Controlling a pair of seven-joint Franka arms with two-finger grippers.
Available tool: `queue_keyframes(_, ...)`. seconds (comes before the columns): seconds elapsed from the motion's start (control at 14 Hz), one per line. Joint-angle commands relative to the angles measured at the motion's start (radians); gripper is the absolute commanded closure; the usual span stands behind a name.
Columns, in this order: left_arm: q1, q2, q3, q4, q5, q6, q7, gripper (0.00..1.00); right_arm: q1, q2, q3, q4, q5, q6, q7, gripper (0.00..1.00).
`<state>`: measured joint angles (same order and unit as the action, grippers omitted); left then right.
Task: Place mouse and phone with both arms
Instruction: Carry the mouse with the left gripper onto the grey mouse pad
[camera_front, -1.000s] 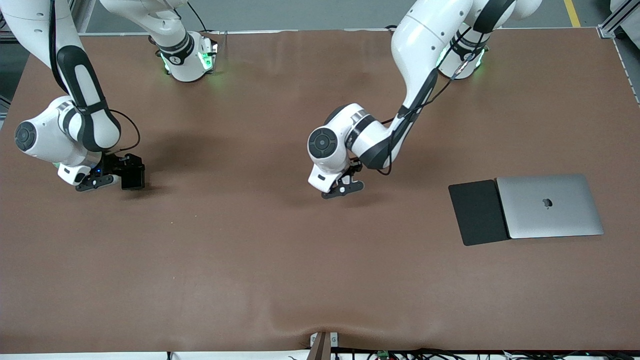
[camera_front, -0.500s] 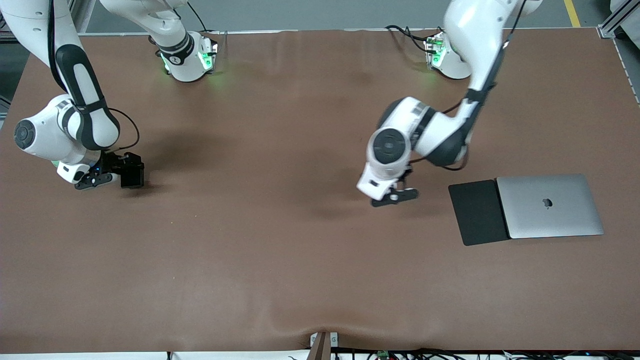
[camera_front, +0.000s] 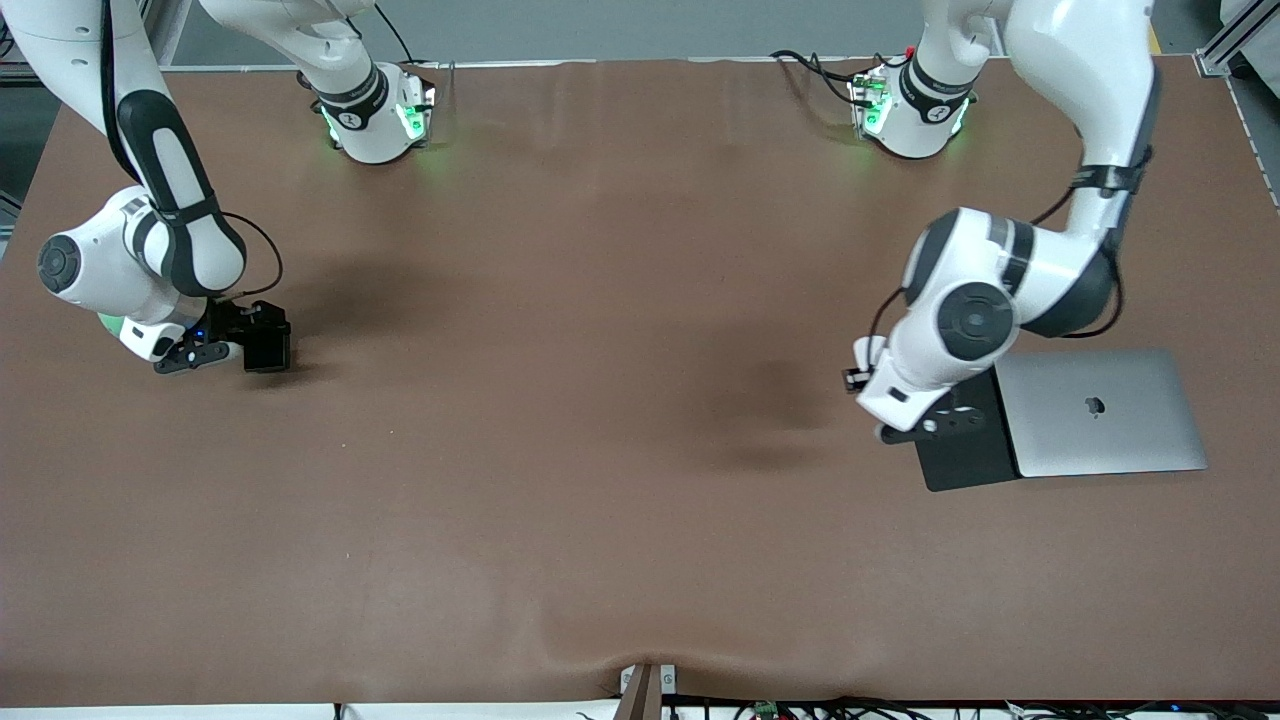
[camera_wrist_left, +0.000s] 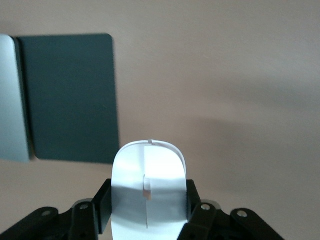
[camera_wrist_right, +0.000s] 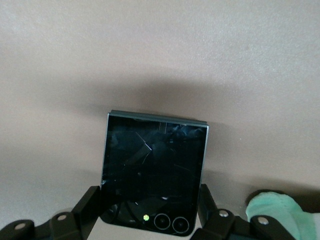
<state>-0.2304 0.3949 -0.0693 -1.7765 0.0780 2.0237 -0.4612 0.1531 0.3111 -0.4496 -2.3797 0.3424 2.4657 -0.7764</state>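
Observation:
The robot's left gripper should set the white mouse down on the middle of the black pad (camera_front: 960, 425) (camera_wrist_left: 70, 98) beside the silver laptop.
The white mouse (camera_wrist_left: 149, 190) with its thin grey centre line sits between the fingers of my left gripper (camera_wrist_left: 148, 202), which is shut on it. In the front view that gripper (camera_front: 925, 425) hangs over the edge of the black pad (camera_front: 965, 450), and the mouse's white end shows beside the wrist. The black glossy phone (camera_wrist_right: 154, 170), camera dots toward the wrist, is clamped by its sides in my right gripper (camera_wrist_right: 150, 207). In the front view the phone (camera_front: 266, 348) and right gripper (camera_front: 248, 345) hang low over the table at the right arm's end.
A closed silver laptop (camera_front: 1100, 412) lies beside the black pad at the left arm's end of the table. The pad (camera_wrist_left: 70, 97) and the laptop's edge (camera_wrist_left: 10, 100) also show in the left wrist view. Brown cloth covers the table (camera_front: 560, 450).
The left arm has swung with the mouse from over the table's middle toward the left arm's end, and now reaches the black pad. The right arm has hardly moved.

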Motion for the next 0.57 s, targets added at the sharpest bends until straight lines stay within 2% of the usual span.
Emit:
queue_keyframes(0.0,0.090,-0.039,-0.006,-0.076,0.005,0.073,0.113,0.99,0.011,-0.044,-0.011,-0.036,0.032,0.013,-0.014,1.00)
queue_keyframes(0.36,0.169,-0.008,-0.007,-0.093,0.059,0.119,0.168,0.95,0.031,-0.038,-0.008,-0.036,0.089,0.012,-0.008,1.00)
queue_keyframes(0.5,0.175,0.007,-0.006,-0.128,0.057,0.198,0.168,0.96,0.031,-0.036,-0.006,-0.036,0.090,0.013,-0.008,0.99)
